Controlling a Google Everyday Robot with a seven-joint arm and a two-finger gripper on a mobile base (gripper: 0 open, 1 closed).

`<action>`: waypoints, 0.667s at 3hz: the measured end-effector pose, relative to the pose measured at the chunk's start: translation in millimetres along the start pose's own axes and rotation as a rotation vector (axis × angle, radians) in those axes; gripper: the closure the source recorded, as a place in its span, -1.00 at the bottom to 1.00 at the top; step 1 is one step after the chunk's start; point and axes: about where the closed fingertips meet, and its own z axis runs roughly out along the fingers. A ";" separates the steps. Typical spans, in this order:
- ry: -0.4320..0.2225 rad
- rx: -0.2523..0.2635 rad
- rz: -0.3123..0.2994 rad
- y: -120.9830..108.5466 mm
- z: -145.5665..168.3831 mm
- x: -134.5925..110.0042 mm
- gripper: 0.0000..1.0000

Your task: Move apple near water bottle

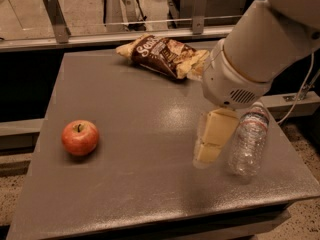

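Note:
My gripper is to head for the red-orange apple next, and there I need to have it close on the apple's side (90, 138) facing the water bottle.
The red-orange apple (80, 137) sits on the grey table (145, 184) near its left edge, stem up. The clear water bottle (248, 140) lies on its side near the right edge, its cap end in view beside my arm. My gripper (207, 153) hangs from the large white arm just left of the bottle, above the table, far to the right of the apple. It holds nothing that I can see.
A brown-and-yellow chip bag (162, 54) lies at the back middle of the table. A metal rail with posts (55, 16) runs behind the table. The floor drops away at the front and right edges.

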 end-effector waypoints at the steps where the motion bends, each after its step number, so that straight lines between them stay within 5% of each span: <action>1: -0.051 -0.043 -0.026 12.6 31.5 -34.5 -1.00; 2: -0.122 -0.075 -0.054 17.8 63.0 -75.8 -1.00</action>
